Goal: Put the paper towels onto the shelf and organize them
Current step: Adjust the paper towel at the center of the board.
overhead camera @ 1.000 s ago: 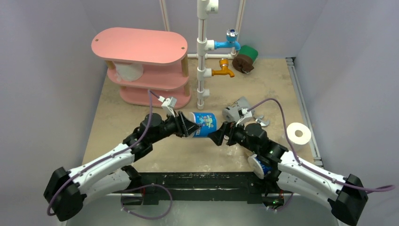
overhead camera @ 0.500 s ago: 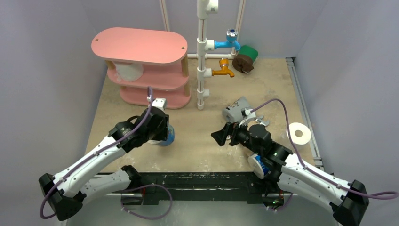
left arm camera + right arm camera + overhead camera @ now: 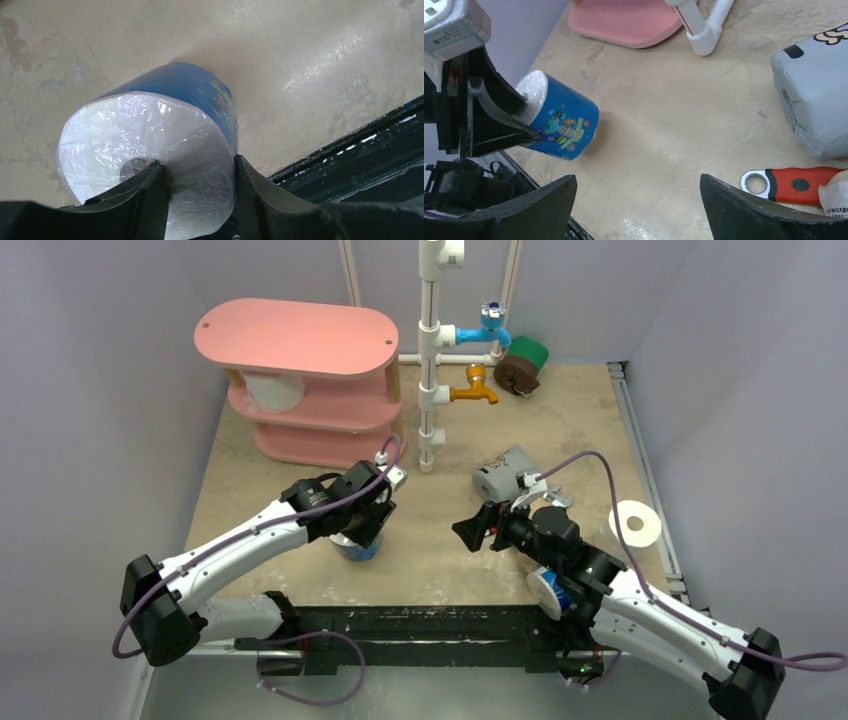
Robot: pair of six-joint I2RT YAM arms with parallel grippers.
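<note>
The left gripper reaches across the blue roll to its side facing the right gripper, so the robot should put the roll down and grab the roll's opposite side (image 3: 79, 169).
My left gripper (image 3: 358, 536) is shut on the blue printed paper towel roll (image 3: 357, 545), one finger in its core and one outside, as the left wrist view (image 3: 200, 195) shows on the roll (image 3: 165, 115). The roll also shows in the right wrist view (image 3: 559, 122). My right gripper (image 3: 470, 532) is open and empty over bare floor (image 3: 639, 200). The pink shelf (image 3: 300, 340) stands at the back left with a white roll (image 3: 272, 392) on its middle tier. A grey-wrapped roll (image 3: 503, 473), a bare white roll (image 3: 636, 524), green (image 3: 530, 353) and brown rolls (image 3: 516, 373) lie about.
A white pipe frame (image 3: 430, 360) with blue and orange taps stands right of the shelf. A red-handled wrench (image 3: 794, 182) lies by the grey roll (image 3: 814, 100). Another blue roll (image 3: 551, 590) sits under my right arm. A black rail (image 3: 420, 625) runs along the near edge.
My left gripper took the blue roll away from the right gripper, swung it left and down, then turned back toward the middle. My right gripper stayed open and moved little.
</note>
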